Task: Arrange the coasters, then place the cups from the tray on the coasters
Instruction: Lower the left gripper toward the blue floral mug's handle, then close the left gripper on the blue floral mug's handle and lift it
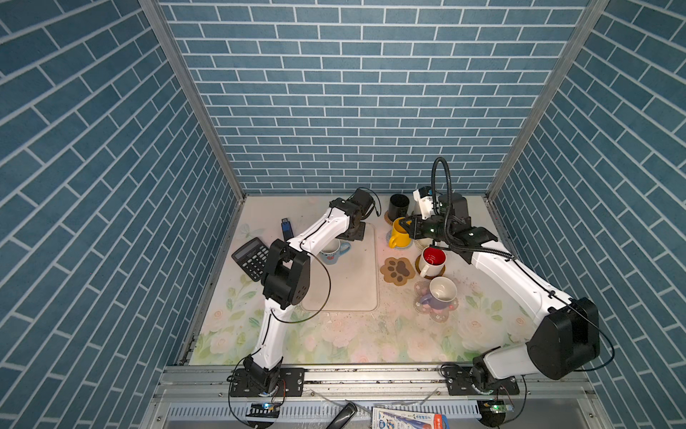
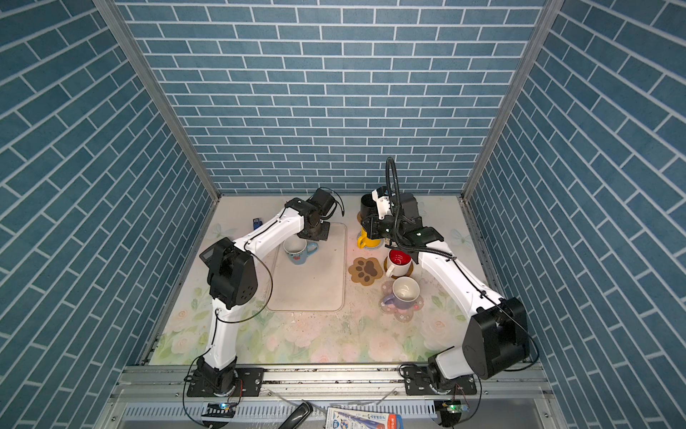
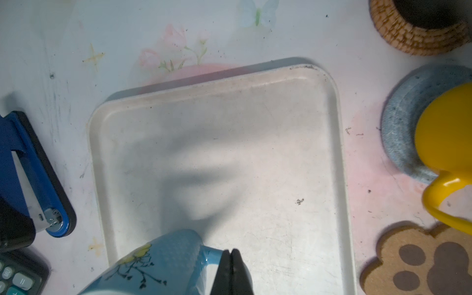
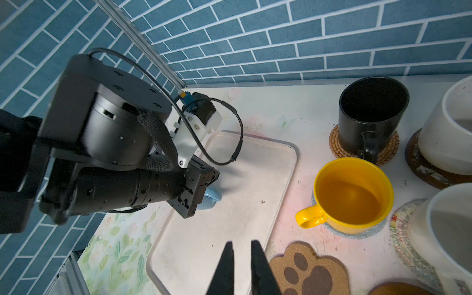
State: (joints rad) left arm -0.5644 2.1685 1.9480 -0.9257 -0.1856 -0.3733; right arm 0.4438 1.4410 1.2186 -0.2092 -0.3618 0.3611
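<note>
Next, the closed left gripper will swing the light blue cup's (image 1: 329, 259) (image 3: 177, 263) handle round toward my base, as the handle still points sideways across the beige tray.
My left gripper (image 3: 231, 251) is shut on the handle of the light blue cup (image 1: 333, 252), which is tilted above the beige tray (image 1: 352, 293). My right gripper (image 4: 242, 244) hovers by the yellow cup, right of the tray, slightly open and holding nothing. Beside it lies the brown paw-shaped coaster (image 1: 398, 270), bare. The yellow cup (image 1: 399, 232) sits on a pale blue coaster (image 4: 357, 233). On a woven tan coaster (image 4: 388, 150) is the black cup (image 1: 399, 206). The red-inside cup (image 1: 432, 260) and the lavender cup (image 1: 440, 293) also stand on coasters. Two white cups (image 4: 449, 132) show in the right wrist view.
A black calculator (image 1: 252, 258) and a blue stapler (image 1: 286, 228) lie left of the tray, close to the left arm. Blue brick walls enclose the table on three sides. The coasters cluster on the right of the tray.
</note>
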